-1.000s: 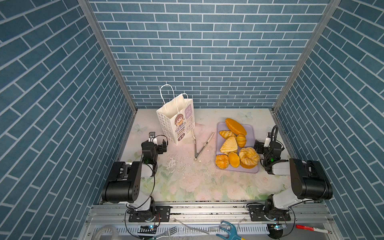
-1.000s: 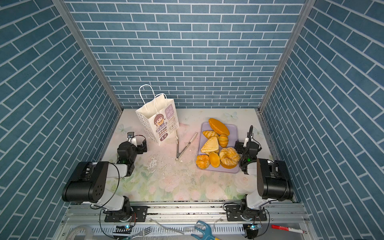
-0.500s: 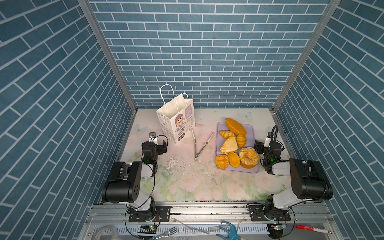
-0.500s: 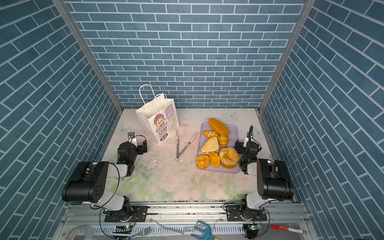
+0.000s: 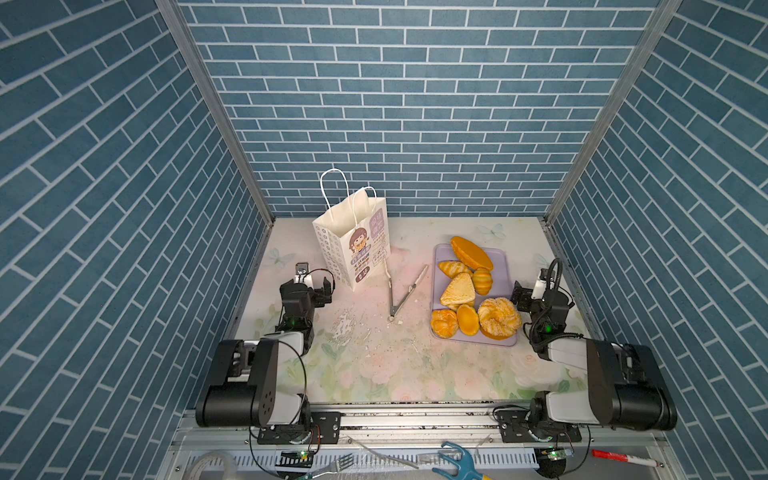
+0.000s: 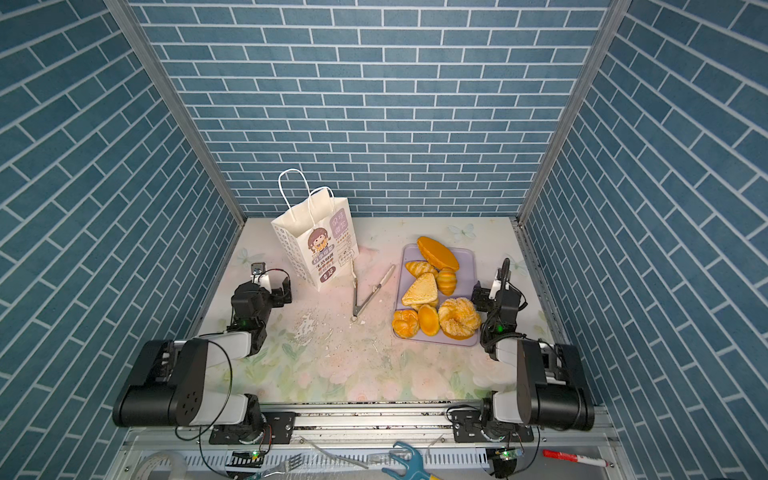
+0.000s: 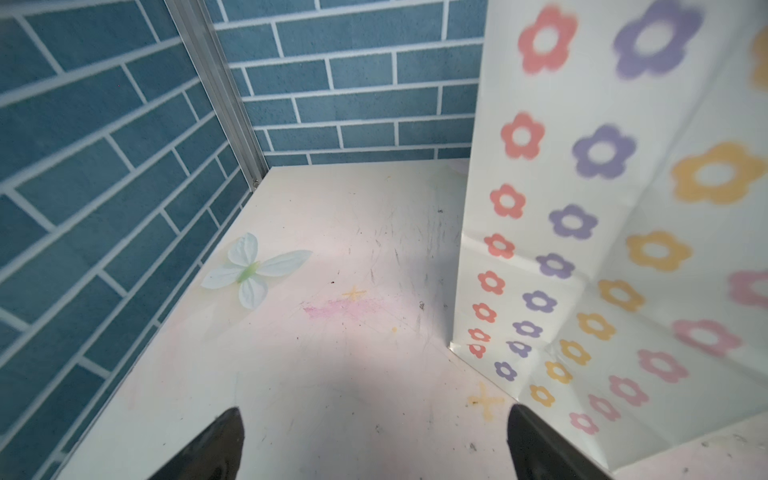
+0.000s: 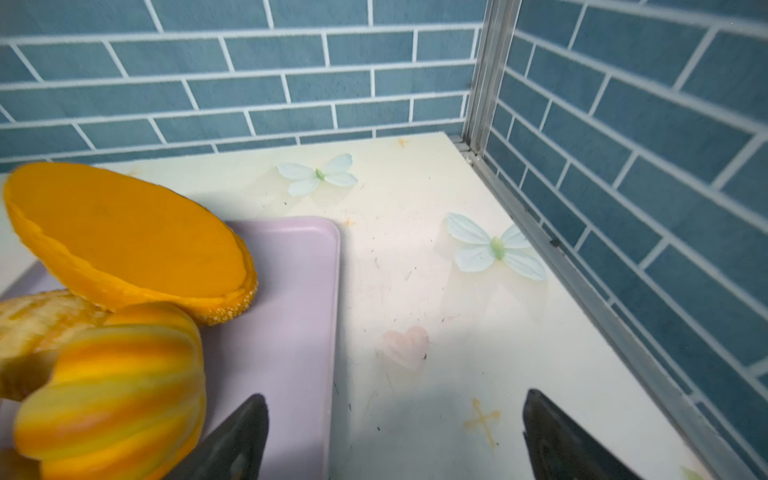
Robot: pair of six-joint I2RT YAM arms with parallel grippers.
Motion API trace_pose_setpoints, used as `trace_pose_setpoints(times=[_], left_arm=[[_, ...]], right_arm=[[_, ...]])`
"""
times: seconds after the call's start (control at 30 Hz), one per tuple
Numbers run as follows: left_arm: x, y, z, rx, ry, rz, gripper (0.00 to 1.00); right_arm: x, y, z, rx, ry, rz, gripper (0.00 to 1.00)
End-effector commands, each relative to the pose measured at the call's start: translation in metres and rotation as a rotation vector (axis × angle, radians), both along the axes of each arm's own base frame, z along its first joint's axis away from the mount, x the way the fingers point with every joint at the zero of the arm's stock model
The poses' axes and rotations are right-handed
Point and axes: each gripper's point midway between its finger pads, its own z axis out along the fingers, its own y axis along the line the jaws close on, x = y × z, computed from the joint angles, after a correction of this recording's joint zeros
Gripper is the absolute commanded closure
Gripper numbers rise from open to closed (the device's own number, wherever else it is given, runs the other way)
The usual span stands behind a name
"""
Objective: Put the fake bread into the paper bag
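Next, the left gripper rises to the paper bag's taller white handle [image 5: 323,190] and closes on the near side of that handle.
Several golden-orange pieces of fake bread [image 5: 471,252] [image 6: 436,251] lie on a lavender tray [image 5: 505,266] at the right in both top views. The right wrist view shows the oval loaf [image 8: 124,232] and a striped bun [image 8: 116,386] on the tray [image 8: 282,311]. My right gripper [image 5: 528,291] [image 8: 395,397] is open and empty, low beside the tray's right edge. The white paper bag [image 5: 353,241] [image 6: 316,245] stands upright at the back left. My left gripper [image 5: 311,286] [image 7: 374,411] is open and empty, just left of the bag's flower-patterned side [image 7: 582,249].
Metal tongs [image 5: 399,291] [image 6: 365,295] lie open on the table between bag and tray. White crumbs [image 5: 345,324] are scattered in front of the bag. Blue brick walls close the table on three sides.
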Motion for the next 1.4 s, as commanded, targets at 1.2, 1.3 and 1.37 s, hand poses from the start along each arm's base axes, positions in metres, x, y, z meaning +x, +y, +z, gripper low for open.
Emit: trace_pose_setpoints(times=[1.2, 1.3, 1.37], left_arm=[[0.086, -0.064, 0.211, -0.094, 0.384, -0.336, 0.17], [0.106, -0.059, 0.202, -0.086, 0.409, -0.308, 0.17], [0.119, -0.055, 0.198, -0.082, 0.414, -0.278, 0.18]], right_arm=[[0.011, 0.181, 0.171, 0.103, 0.371, 0.467, 0.2], [0.013, 0.195, 0.161, 0.11, 0.403, 0.492, 0.2], [0.014, 0.203, 0.155, 0.114, 0.422, 0.503, 0.2]])
